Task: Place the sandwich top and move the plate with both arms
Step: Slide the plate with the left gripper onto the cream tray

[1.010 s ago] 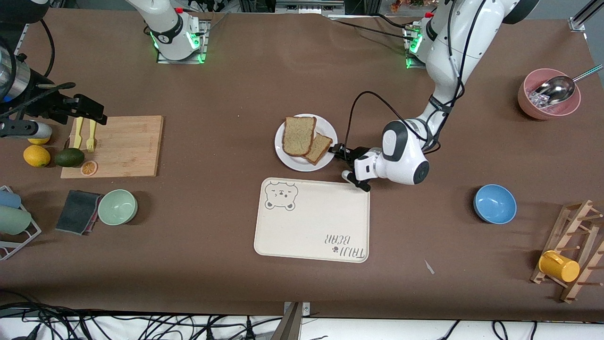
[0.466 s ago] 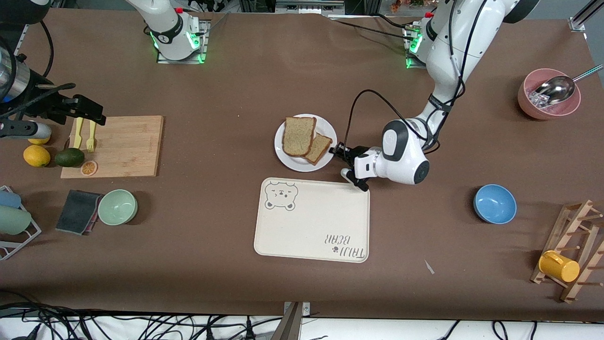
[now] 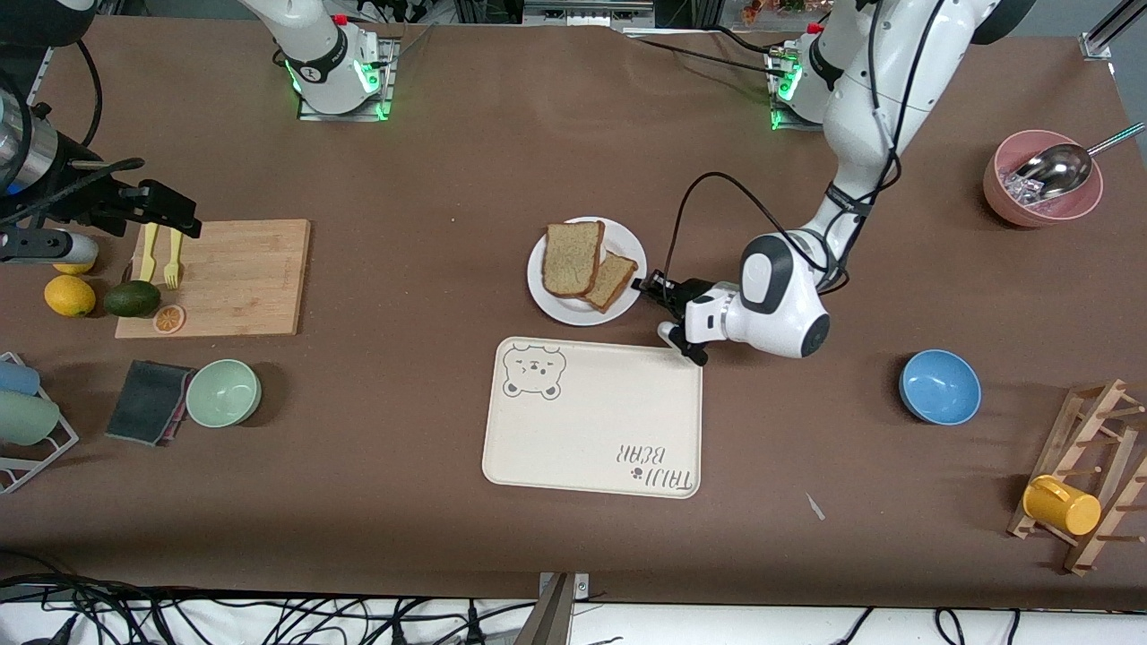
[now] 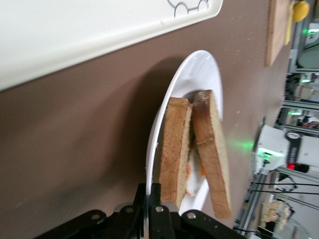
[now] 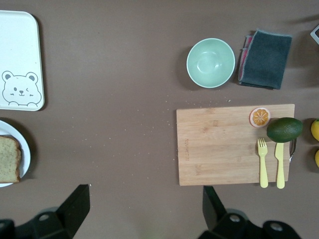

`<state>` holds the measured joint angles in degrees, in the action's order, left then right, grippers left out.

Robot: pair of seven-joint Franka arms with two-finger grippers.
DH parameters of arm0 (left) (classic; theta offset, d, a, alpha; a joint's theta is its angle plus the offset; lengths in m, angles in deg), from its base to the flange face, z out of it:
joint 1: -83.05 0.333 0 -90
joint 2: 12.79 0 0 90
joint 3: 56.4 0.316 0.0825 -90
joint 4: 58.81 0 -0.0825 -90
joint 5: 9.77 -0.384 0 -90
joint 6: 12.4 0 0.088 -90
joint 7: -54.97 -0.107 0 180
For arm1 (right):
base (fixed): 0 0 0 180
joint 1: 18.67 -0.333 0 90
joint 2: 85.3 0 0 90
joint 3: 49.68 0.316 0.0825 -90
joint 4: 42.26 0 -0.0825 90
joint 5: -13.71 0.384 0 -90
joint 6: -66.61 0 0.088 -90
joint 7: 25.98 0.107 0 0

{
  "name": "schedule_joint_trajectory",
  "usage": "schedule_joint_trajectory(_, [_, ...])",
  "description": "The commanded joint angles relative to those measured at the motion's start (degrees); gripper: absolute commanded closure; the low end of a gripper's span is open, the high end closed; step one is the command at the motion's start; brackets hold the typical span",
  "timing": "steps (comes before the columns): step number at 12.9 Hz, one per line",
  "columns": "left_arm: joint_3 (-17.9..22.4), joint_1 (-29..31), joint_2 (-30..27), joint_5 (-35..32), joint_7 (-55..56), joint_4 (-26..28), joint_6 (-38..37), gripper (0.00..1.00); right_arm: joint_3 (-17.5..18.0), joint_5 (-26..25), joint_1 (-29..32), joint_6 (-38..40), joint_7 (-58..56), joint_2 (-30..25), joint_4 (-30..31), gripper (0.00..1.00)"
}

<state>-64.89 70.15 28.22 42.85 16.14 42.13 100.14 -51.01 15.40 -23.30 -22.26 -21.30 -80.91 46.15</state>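
My left gripper holds the white plate. It will release the plate on the cream tray (image 3: 574,408), covering most of the bear face, next to the lettering.
The white plate (image 3: 563,310) sits mid-table, just farther from the front camera than the tray. On it the large tan sandwich top (image 3: 573,258) lies partly over a smaller, darker slice (image 3: 613,279). My left gripper (image 3: 647,288) is shut on the plate's rim at the side toward the left arm's end. In the left wrist view the rim (image 4: 192,74) runs between the fingers, and the top slice (image 4: 212,149) leans on the lower slice (image 4: 174,149) with some of the plate showing between them. My right gripper (image 3: 175,215) waits open and empty, high over the cutting board's end; its own view (image 5: 145,199) shows the same.
A cream bear-print tray (image 3: 591,439) lies close to the plate, nearer the front camera. A wooden cutting board (image 3: 242,278) with cutlery, an avocado and lemons, a green bowl (image 3: 223,392) and a dark cloth are toward the right arm's end. A blue bowl (image 3: 939,387), a pink bowl (image 3: 1039,193) and a mug rack are toward the left arm's end.
My left gripper has drawn back slightly toward the left arm's end, and the plate with both slices has shifted a little with it. The right arm has not moved.
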Motion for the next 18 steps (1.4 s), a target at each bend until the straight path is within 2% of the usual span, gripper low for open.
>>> schedule_joint_trajectory(1, [-0.3, 5.68, -1.63, 1.35, -1.78, -2.04, -7.49, 1.0, 0.45, -0.81, 0.24, -0.43, -0.02, -0.43, 0.45, 0.0])
schedule_joint_trajectory(4, [-0.21, 7.8, 0.21, 1.53, -0.55, -9.25, -9.71, 1.0, 0.45, -0.81, 0.24, -0.43, -0.02, -0.34, 0.45, 0.0])
schedule_joint_trajectory(6, [-0.04, 7.89, 2.66, 5.37, -0.11, -12.42, -9.54, 1.0, 0.45, -0.9, 0.15, -0.43, -0.02, -0.34, 0.54, 0.0])
schedule_joint_trajectory(8, [0.58, 7.81, 5.91, 10.82, -0.11, -17.15, -8.05, 1.0, 0.45, -0.9, 0.15, -0.51, 0.07, -0.26, 0.54, 0.0])
schedule_joint_trajectory(11, [0.76, 7.81, 10.84, 11.73, 3.56, -25.68, -2.97, 1.0, 0.45, -0.9, 0.15, -0.6, -0.02, -0.25, 0.54, 0.0])
schedule_joint_trajectory(14, [0.58, 6.75, 14.0, 11.99, 5.08, -28.24, 4.85, 1.0, 0.45, -0.9, 0.15, -0.69, 0.07, -0.08, 0.63, 0.0])
schedule_joint_trajectory(18, [0.32, 4.47, 17.09, 12.08, 6.47, -30.1, 5.66, 1.0, 0.45, -0.9, 0.15, -0.69, -0.02, 0.01, 0.54, 0.0])
